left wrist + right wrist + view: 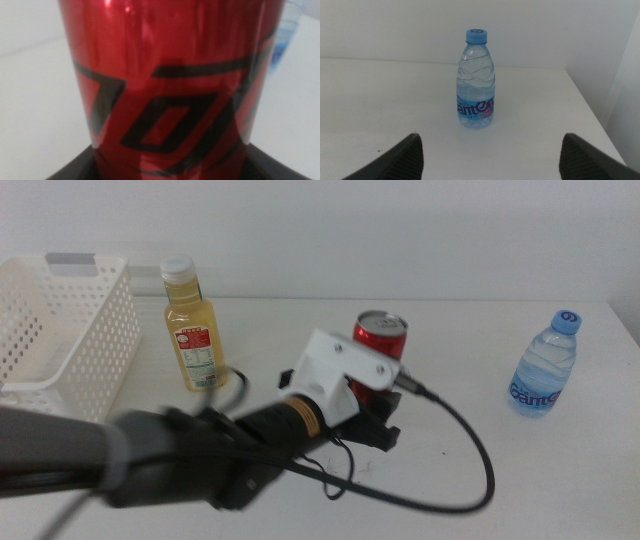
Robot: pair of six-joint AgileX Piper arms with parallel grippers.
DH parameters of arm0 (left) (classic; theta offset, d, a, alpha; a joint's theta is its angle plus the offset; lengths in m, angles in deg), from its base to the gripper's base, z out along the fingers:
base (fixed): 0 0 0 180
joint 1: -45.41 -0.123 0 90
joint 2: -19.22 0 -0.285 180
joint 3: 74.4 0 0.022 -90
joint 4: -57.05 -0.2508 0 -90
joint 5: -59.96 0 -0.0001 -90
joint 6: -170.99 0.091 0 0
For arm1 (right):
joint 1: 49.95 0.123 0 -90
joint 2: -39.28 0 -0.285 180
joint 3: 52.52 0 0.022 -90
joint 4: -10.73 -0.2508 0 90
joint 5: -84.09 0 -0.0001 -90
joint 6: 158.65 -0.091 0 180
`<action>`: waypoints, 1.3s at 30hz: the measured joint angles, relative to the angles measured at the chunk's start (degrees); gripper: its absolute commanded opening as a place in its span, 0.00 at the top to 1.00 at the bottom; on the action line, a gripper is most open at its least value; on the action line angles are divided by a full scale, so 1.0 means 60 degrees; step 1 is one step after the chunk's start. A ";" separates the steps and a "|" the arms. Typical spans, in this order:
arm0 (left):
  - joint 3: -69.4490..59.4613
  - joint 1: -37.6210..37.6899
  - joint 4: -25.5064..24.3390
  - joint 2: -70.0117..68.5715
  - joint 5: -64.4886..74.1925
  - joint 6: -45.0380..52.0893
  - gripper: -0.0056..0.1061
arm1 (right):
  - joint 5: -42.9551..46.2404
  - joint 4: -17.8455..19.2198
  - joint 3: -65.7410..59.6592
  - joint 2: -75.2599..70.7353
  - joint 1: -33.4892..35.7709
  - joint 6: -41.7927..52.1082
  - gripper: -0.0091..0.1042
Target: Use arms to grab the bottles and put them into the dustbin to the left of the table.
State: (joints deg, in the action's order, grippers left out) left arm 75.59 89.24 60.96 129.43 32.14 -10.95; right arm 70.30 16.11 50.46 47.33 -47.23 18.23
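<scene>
Next, I let go of the red cola can, now upright at the table's middle, with my left gripper in the white basket [66, 342], resting it against the basket's side by the yellow juice bottle.
The red cola can [380, 330] stands upright at the table's middle and fills the left wrist view [170, 75]. My left gripper [375, 415] reaches in from the left and is closed on the can, one jaw on each side of the can's lower part, close against it. The yellow juice bottle [190, 330] stands beside the white perforated basket at the far left. At the far right stands the clear water bottle [545, 365]. My right gripper [490, 150] is open and empty, facing the water bottle [476, 85] from a distance; it is out of the middle view.
A black cable [470, 450] loops from the left wrist across the white table [560, 480] in front of the can. The table's right edge [590, 110] runs just past the water bottle. A white wall stands behind.
</scene>
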 measured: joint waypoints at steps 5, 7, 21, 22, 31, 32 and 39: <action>0.0635 -0.0290 -0.0074 -0.2251 0.5156 -0.0052 0.96 | 0.0000 0.0000 0.0000 0.0000 0.0000 0.0000 0.15; 0.1168 -0.0579 -0.0074 -0.2848 0.7232 0.0231 0.96 | 0.0000 0.0000 0.0000 0.0000 0.0000 0.0000 0.15; 0.6017 -0.6252 -0.0068 -0.2664 1.4287 0.3247 0.96 | 0.0000 0.0000 0.0000 0.0000 0.0000 0.0000 0.15; 0.6272 -0.6736 -0.0089 -0.2538 1.4443 0.3321 0.96 | 0.0000 0.0000 0.0000 0.0000 0.0000 0.0000 0.15; 0.8489 -0.9734 0.0133 -0.0066 1.4893 0.3761 0.96 | 0.0000 0.0000 0.0000 0.0000 0.0000 0.0000 0.15; 0.8647 -0.9880 0.0252 0.0371 1.4867 0.3761 0.96 | 0.0000 0.0000 0.0000 0.0000 0.0000 0.0000 0.15; 0.8871 -1.0012 0.0700 0.2682 1.4457 0.3750 0.90 | 0.0000 0.0000 0.0000 0.0000 0.0000 0.0000 0.15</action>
State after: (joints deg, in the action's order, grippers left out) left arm 128.82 29.16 65.16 145.53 118.88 11.55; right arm 70.30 16.11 50.46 47.33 -47.23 18.23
